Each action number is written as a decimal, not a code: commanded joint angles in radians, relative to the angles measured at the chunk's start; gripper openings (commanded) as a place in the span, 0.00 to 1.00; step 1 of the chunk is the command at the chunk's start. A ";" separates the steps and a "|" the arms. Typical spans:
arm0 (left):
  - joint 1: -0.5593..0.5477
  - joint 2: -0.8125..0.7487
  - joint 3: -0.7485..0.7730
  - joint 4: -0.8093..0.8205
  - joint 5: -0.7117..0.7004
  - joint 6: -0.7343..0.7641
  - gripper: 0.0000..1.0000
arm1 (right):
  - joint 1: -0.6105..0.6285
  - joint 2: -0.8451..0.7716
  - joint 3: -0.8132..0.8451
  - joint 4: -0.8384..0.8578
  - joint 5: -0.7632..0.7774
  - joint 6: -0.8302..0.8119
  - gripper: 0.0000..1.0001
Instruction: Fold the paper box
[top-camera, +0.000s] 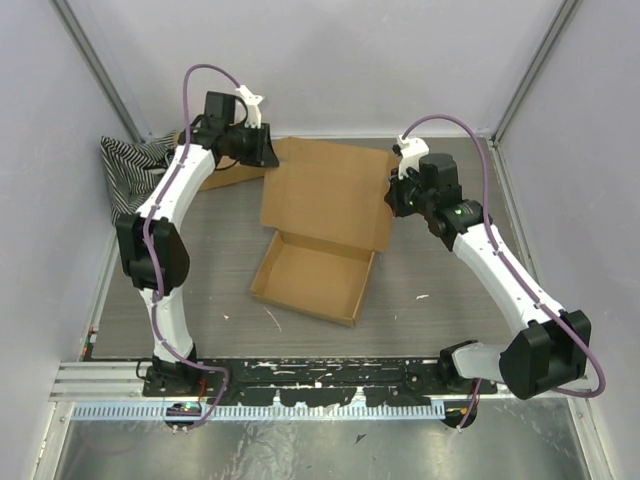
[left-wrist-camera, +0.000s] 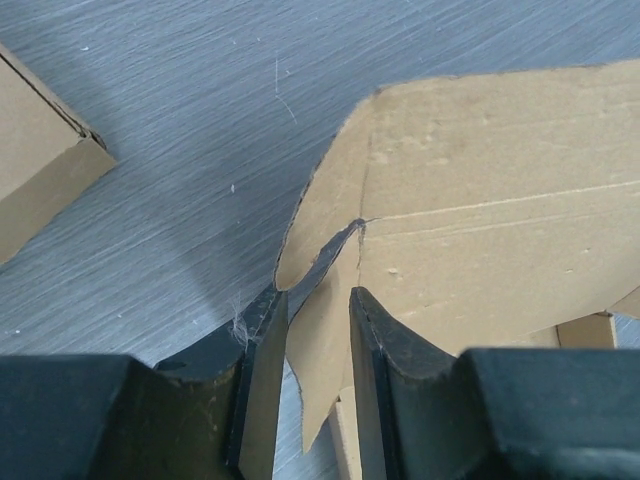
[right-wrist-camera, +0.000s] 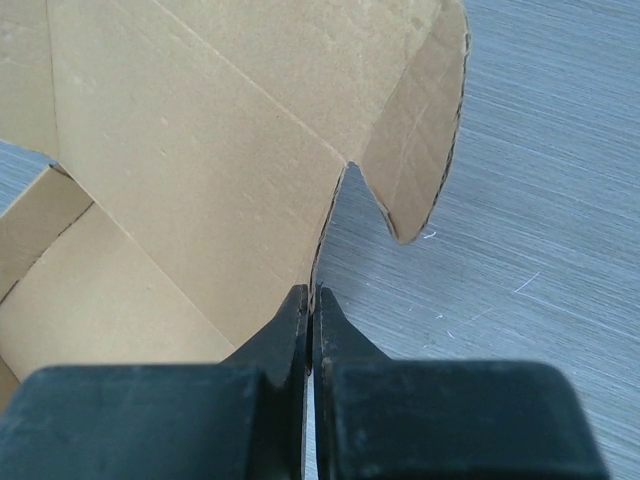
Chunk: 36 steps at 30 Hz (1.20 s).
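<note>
My left gripper should pinch that flap (left-wrist-camera: 324, 340), the lid's side flap that is loose in it, and straighten the box before folding the lid, because the box slants.
The paper box (top-camera: 312, 282) lies open in the middle of the table, its shallow tray toward me and its lid (top-camera: 330, 195) raised at the far side. My left gripper (top-camera: 265, 152) is at the lid's far left corner. In the left wrist view its jaws (left-wrist-camera: 318, 300) stand a little apart, with the lid's bent side flap (left-wrist-camera: 325, 330) between them, not pinched. My right gripper (top-camera: 398, 196) is at the lid's right edge. In the right wrist view (right-wrist-camera: 310, 295) it is shut on the thin cardboard edge, beside the curled corner tab (right-wrist-camera: 420, 130).
A second brown cardboard box (top-camera: 225, 176) lies at the back left behind the left arm and shows in the left wrist view (left-wrist-camera: 40, 170). A black-and-white striped cloth (top-camera: 135, 165) is bunched in the back left corner. Walls close the table on three sides.
</note>
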 joint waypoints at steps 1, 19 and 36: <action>-0.035 -0.014 0.073 -0.132 -0.018 0.051 0.37 | 0.001 -0.007 0.060 0.048 -0.022 0.003 0.02; -0.021 0.005 0.083 -0.151 -0.065 0.076 0.59 | 0.001 -0.020 0.045 0.049 -0.010 -0.006 0.02; -0.031 -0.051 0.065 -0.255 0.026 0.087 0.00 | 0.001 0.089 0.177 -0.041 0.040 0.035 0.08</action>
